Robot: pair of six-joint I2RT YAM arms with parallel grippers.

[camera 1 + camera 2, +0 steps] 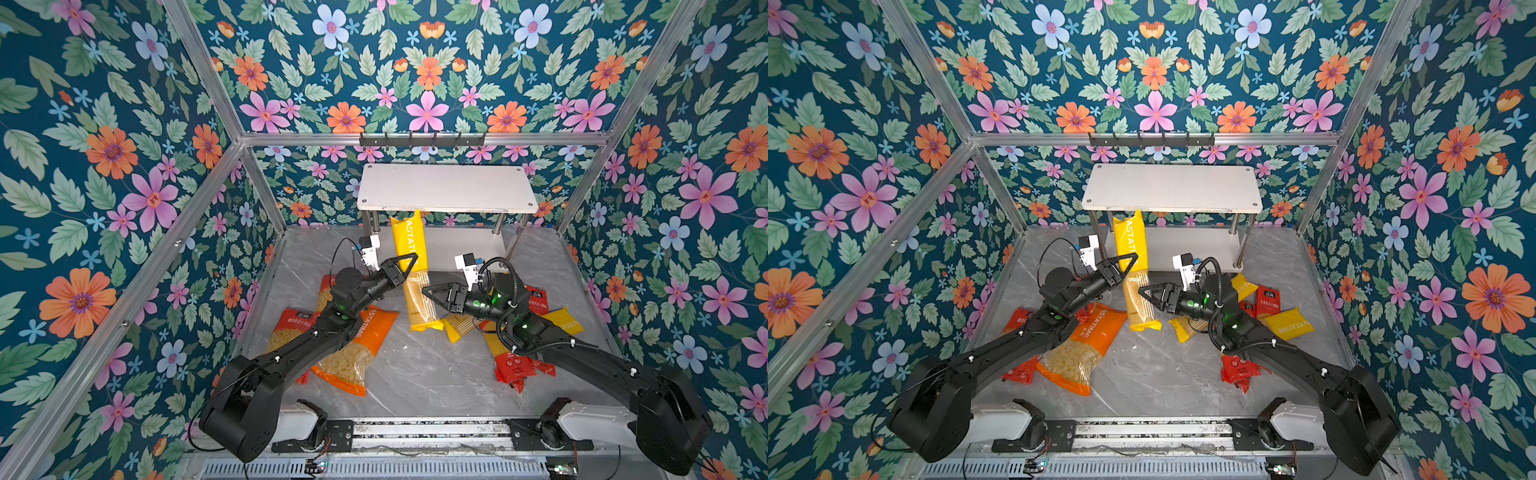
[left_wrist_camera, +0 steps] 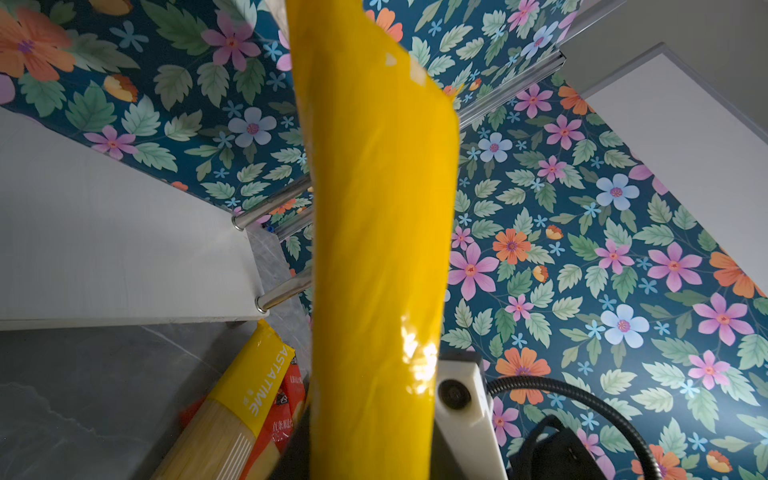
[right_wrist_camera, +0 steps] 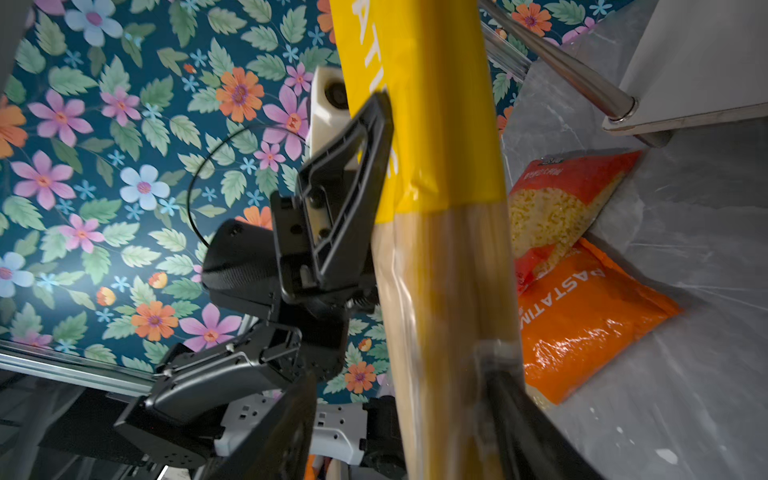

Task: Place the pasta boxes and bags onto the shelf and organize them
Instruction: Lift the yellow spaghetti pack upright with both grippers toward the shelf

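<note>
My right gripper should take the pack's lower end (image 1: 424,320) and put it down on the upper board, as my left gripper is holding the yellow pack almost upright by its middle.
A long yellow PASTATIME pack (image 1: 409,249) (image 1: 1130,245) (image 2: 374,249) (image 3: 440,187) stands nearly upright in front of the shelf (image 1: 444,187) (image 1: 1171,187). Its top end reaches the front edge of the upper board and its lower end hangs close to the table. My left gripper (image 1: 409,264) (image 1: 1128,262) is shut on its middle. My right gripper (image 1: 428,293) (image 1: 1144,293) is open around the clear lower part; one finger (image 3: 519,424) lies against the pack, the other (image 3: 286,424) stands apart. Both shelf boards are bare.
An orange macaroni bag (image 1: 361,345) (image 3: 582,316) and a red one (image 1: 291,328) (image 3: 561,195) lie under the left arm. Yellow packs (image 1: 565,320) (image 1: 457,326) and red packs (image 1: 538,299) (image 1: 515,365) lie around the right arm. A black hook rail (image 1: 422,140) hangs behind the shelf.
</note>
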